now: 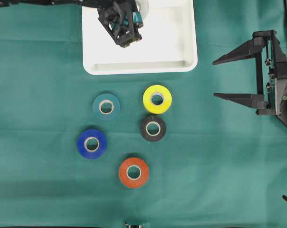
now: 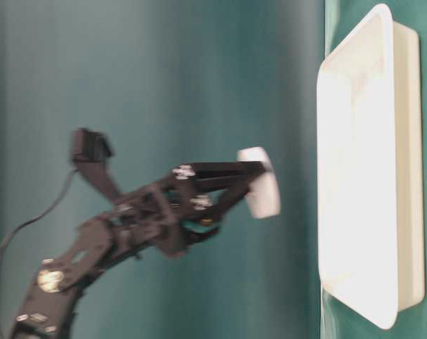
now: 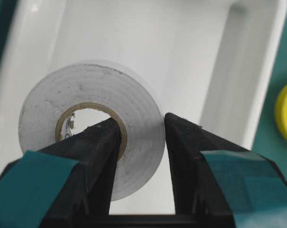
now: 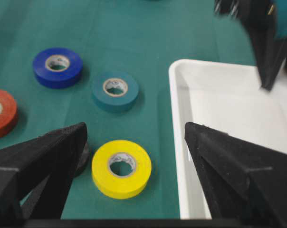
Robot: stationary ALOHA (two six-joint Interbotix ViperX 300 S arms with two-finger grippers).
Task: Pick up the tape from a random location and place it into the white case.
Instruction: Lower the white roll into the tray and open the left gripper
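I need to set the white tape roll near the middle of the white case's bottom (image 1: 137, 28) with my left gripper.
A white tape roll (image 3: 43, 114) hangs in the air above the white case (image 3: 257, 71), roughly level with its flat face up. My left gripper (image 3: 142, 122) is shut on it, one finger through the roll's core and the other against its outer face. Seen from overhead, the left gripper (image 1: 139, 12) is over the back of the white case (image 1: 181, 61), and only a sliver of the roll (image 1: 144, 5) shows. From table level the roll (image 2: 259, 182) is clear of the case (image 2: 355, 176). My right gripper (image 1: 215, 79) stands open and empty at the right, away from the case.
Several other tape rolls lie flat on the green cloth in front of the case: yellow (image 1: 157, 99), teal (image 1: 106, 106), black (image 1: 153, 128), blue (image 1: 91, 143) and red (image 1: 134, 172). In the right wrist view the yellow roll (image 4: 121, 168) lies below the right gripper (image 4: 135, 127).
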